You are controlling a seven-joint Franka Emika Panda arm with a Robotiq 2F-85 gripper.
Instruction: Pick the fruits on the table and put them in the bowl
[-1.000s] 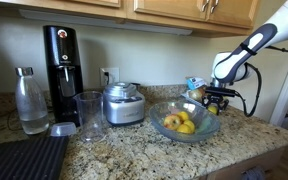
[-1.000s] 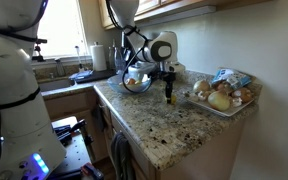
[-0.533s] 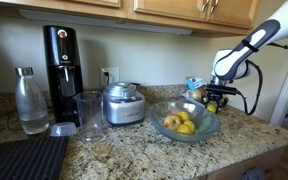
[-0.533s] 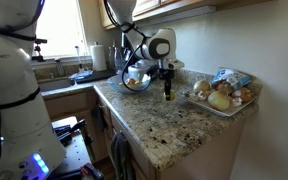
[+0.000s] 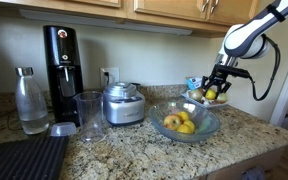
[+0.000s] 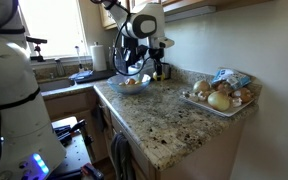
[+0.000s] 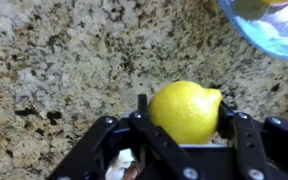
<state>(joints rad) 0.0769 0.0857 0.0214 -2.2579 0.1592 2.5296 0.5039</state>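
Observation:
My gripper has the yellow lemon, held above the speckled granite table. It will let go of it on top of the fruits [image 5: 187,117] in the middle of the glass bowl.
My gripper [image 7: 184,125] is shut on a yellow lemon [image 7: 185,110], held above the speckled granite table [image 7: 54,60]. In an exterior view the gripper [image 5: 215,92] hangs in the air with the lemon [image 5: 212,94] to the right of the bowl [image 5: 185,123], a little above its rim. The wide clear glass bowl holds several yellow and orange fruits [image 5: 178,122]. A bluish edge of the bowl [image 7: 274,35] shows at the top right of the wrist view. In the other exterior view the gripper [image 6: 154,70] is beside the bowl [image 6: 132,83].
A steel appliance [image 5: 123,103], a tall glass [image 5: 88,115], a bottle [image 5: 30,101], a black soda maker [image 5: 61,62] and a black ribbed mat [image 5: 22,158] stand left of the bowl. A tray of onions and garlic [image 6: 222,95] sits on the counter's end.
My gripper has risen from the countertop with the lemon in it and moved up toward the bowl's side.

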